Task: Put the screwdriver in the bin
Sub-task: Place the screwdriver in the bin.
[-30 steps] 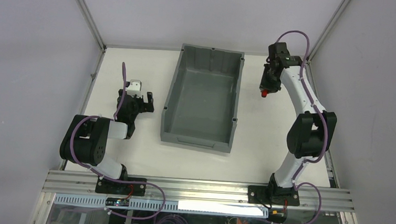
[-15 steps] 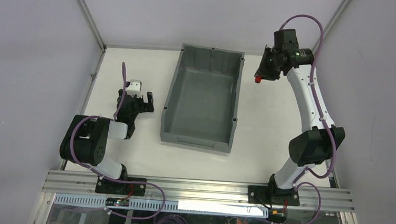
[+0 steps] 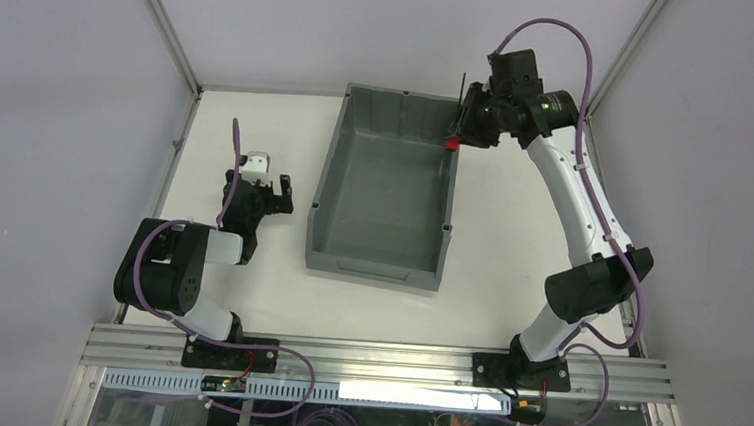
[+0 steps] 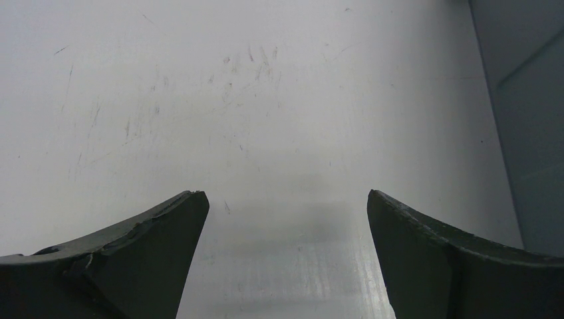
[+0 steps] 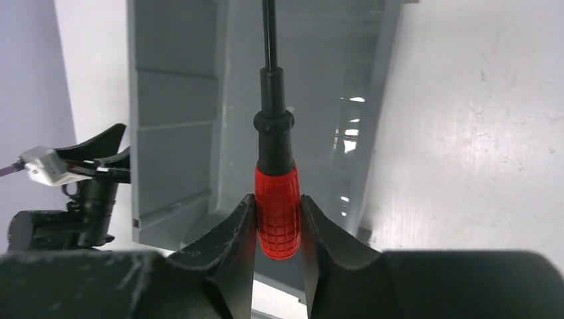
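Observation:
My right gripper has the screwdriver. It hangs high above the bin now. I should set it down on the middle of the grey bin's bottom (image 3: 388, 186).
My right gripper (image 3: 462, 129) (image 5: 277, 203) is shut on the red handle of the screwdriver (image 5: 276, 212), whose thin black shaft points away from the jaws over the grey bin (image 5: 173, 113). From above, the red handle (image 3: 451, 141) hangs in the air over the bin's (image 3: 340, 185) far right rim. The bin's floor shows nothing lying in it. My left gripper (image 3: 267, 191) (image 4: 284, 206) rests low over the white table left of the bin, jaws wide apart with only bare table between them.
The enclosure's grey walls and metal corner posts (image 3: 165, 28) close in the table at the back and sides. The aluminium rail (image 3: 373, 358) carrying both arm bases runs along the near edge. The left arm (image 5: 86, 193) shows in the right wrist view beyond the bin.
The right arm has lifted and swung left with the screwdriver, from over the table right of the bin to above the bin's far right rim. The left arm has stayed still.

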### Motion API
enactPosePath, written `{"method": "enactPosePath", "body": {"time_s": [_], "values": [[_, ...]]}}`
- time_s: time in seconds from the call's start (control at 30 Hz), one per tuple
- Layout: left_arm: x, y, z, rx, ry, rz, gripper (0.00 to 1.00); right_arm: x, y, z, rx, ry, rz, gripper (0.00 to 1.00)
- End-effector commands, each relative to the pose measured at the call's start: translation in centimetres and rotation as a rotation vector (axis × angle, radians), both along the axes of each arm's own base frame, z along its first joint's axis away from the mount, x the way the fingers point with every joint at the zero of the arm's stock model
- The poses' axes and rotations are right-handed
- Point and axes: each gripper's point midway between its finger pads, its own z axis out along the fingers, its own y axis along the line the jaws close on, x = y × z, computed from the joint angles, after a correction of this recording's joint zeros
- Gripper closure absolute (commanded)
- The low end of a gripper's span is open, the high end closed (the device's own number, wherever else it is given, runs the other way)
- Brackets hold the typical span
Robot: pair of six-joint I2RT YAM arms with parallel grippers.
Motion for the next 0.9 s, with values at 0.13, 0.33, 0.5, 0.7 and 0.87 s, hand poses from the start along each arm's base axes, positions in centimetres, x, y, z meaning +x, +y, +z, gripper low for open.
{"method": "enactPosePath", "body": {"time_s": [0.13,0.33,0.5,0.7,0.87], "values": [[0.3,0.1,1.7,-0.016,-0.055,-0.002,0.01,0.0,5.4,2.4,0.100,-0.061,0.045,1.00],[0.3,0.1,1.6,-0.016,-0.055,-0.002,0.01,0.1,8.5,-0.9,0.062,0.002,0.045,1.00],[0.3,0.1,1.7,-0.016,-0.056,-0.002,0.01,0.4,10.2,-3.9,0.007,0.040,0.011,1.00],[0.3,0.1,1.6,-0.016,-0.054,-0.002,0.01,0.7,12.1,-8.7,-0.067,0.106,-0.028,1.00],[0.3,0.1,1.6,-0.015,-0.054,-0.002,0.01,0.9,12.8,-13.0,-0.129,0.176,-0.063,1.00]]}}
